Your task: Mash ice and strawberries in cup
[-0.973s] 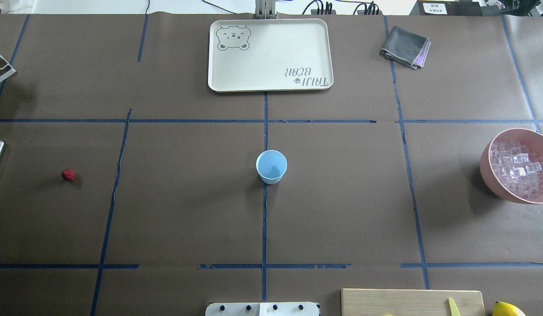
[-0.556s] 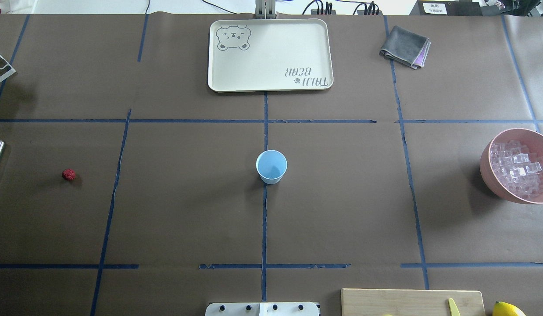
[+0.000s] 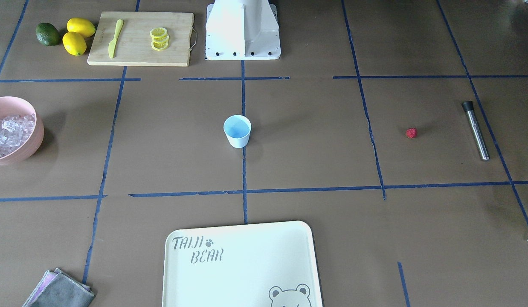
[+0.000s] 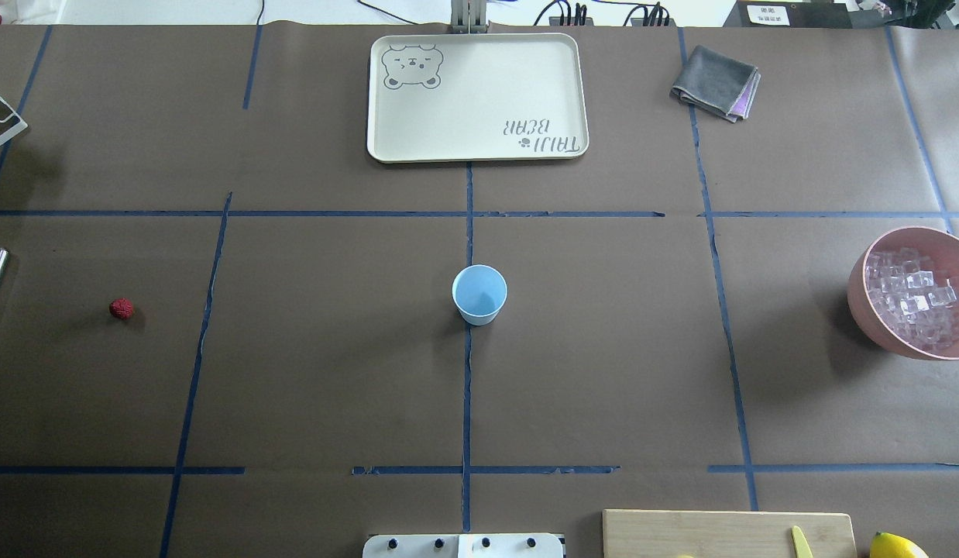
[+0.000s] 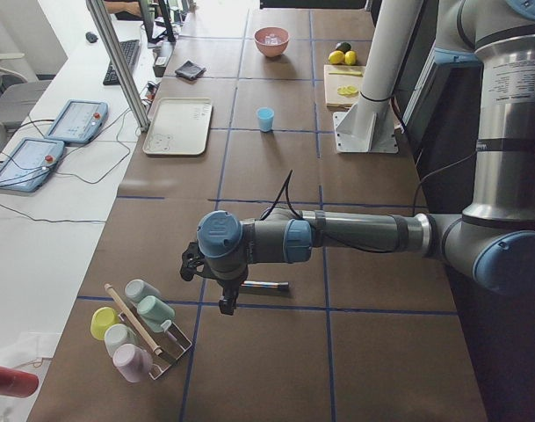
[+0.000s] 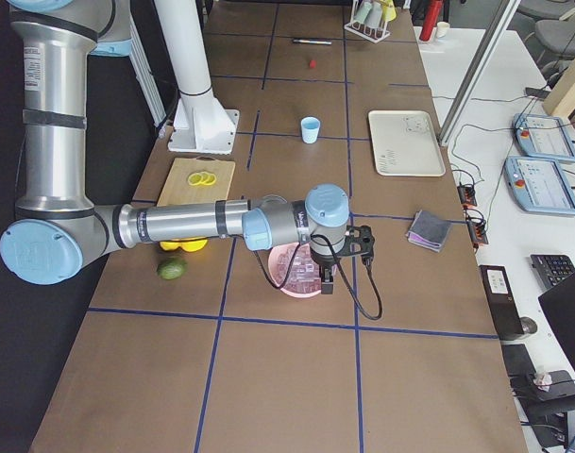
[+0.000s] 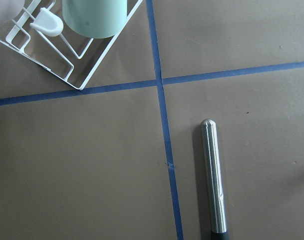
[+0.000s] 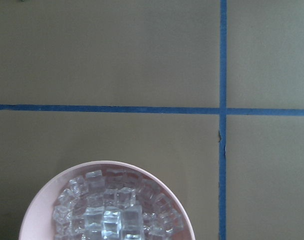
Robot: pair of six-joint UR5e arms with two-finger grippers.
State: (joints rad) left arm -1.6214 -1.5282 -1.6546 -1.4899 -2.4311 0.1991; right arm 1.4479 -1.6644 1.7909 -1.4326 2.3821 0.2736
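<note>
I will close my right gripper on an ice cube on top (image 3: 13, 125) of the pile, near the pink bowl's middle.
The pale-blue cup (image 4: 479, 294) (image 3: 237, 130) stands upright mid-table. The strawberry (image 4: 122, 308) (image 3: 411, 133), a small red ball, lies far out on my left side. The ice (image 4: 913, 298) (image 8: 114, 212) fills a pink bowl (image 4: 863, 310) at the right edge. My left gripper (image 5: 225, 303) hangs over a steel muddler (image 7: 214, 180) (image 3: 476, 130), beyond the strawberry; it shows only in the exterior left view, so I cannot tell whether it is open or closed. My right gripper (image 6: 327, 286) hovers above the ice bowl, seen only in the exterior right view, empty, though whether it is open or closed is unclear.
A cream tray (image 4: 479, 101) sits at the far middle and a folded grey cloth (image 4: 716, 84) at the far right. A cutting board (image 3: 140, 51) with lemon slices, lemons and an avocado lies near my base. A rack of cups (image 5: 140, 330) stands past the muddler.
</note>
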